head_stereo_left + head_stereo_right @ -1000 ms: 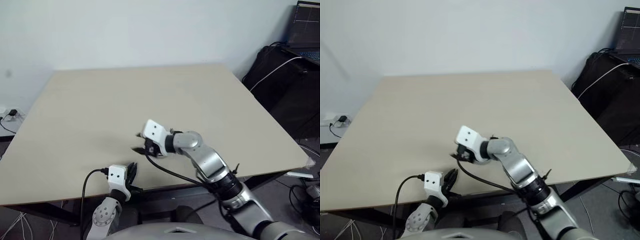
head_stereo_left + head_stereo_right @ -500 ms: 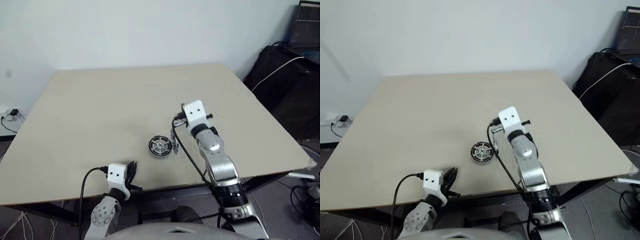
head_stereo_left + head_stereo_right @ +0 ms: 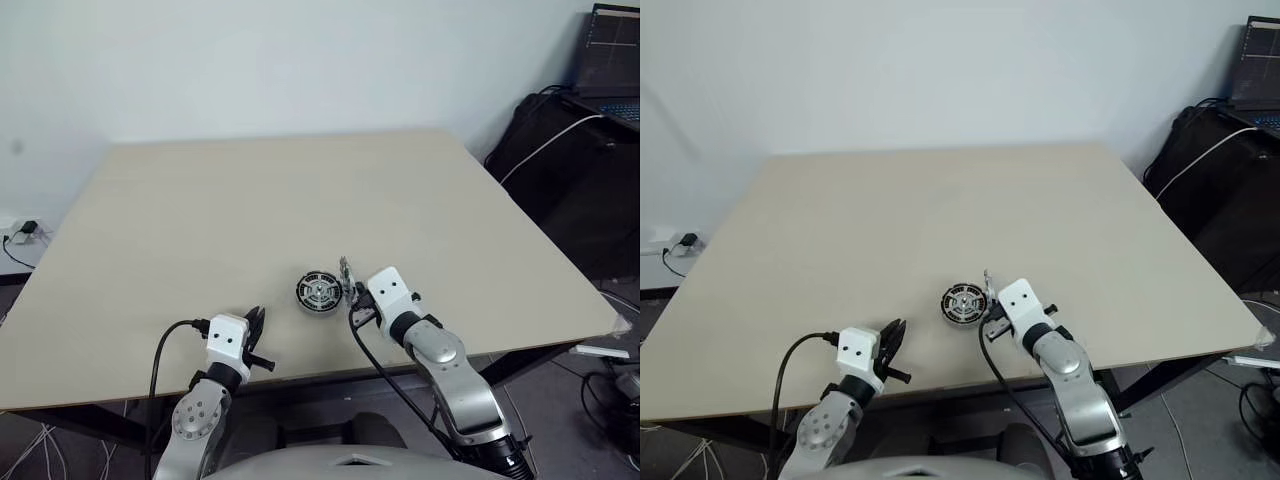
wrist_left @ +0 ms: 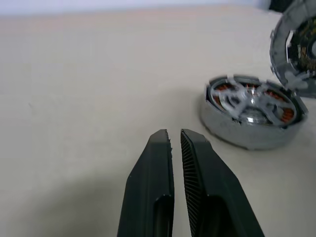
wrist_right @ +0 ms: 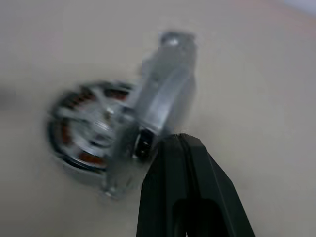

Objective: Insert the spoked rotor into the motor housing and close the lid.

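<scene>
The lid is to lie flat over the spoked rotor in the motor housing [image 3: 319, 291] [image 5: 96, 131]. My right gripper will push the lid down there with its closed fingers.
The motor housing [image 3: 318, 292] lies flat on the beige table, near its front edge. In the left wrist view the spoked rotor [image 4: 245, 98] sits inside the housing [image 4: 237, 136], silver spokes over copper windings. The lid [image 3: 344, 271] stands upright on its edge at the housing's right side. My right gripper [image 3: 353, 294] is shut and low over the table, its fingertips [image 5: 170, 143] right at the lid's [image 5: 163, 84] lower part; I cannot tell whether they touch it. My left gripper [image 3: 256, 318] is shut on nothing, left of the housing and nearer the table's front edge.
The table's front edge [image 3: 330, 375] runs just under both grippers. Black furniture with a laptop [image 3: 610, 60] and a white cable stands off the table's right side. A wall socket with a plug [image 3: 22, 227] is low on the left.
My right gripper left the spot over the housing, swung right and came down beside the lid, closing on the way. The housing now shows. My left gripper rose slightly.
</scene>
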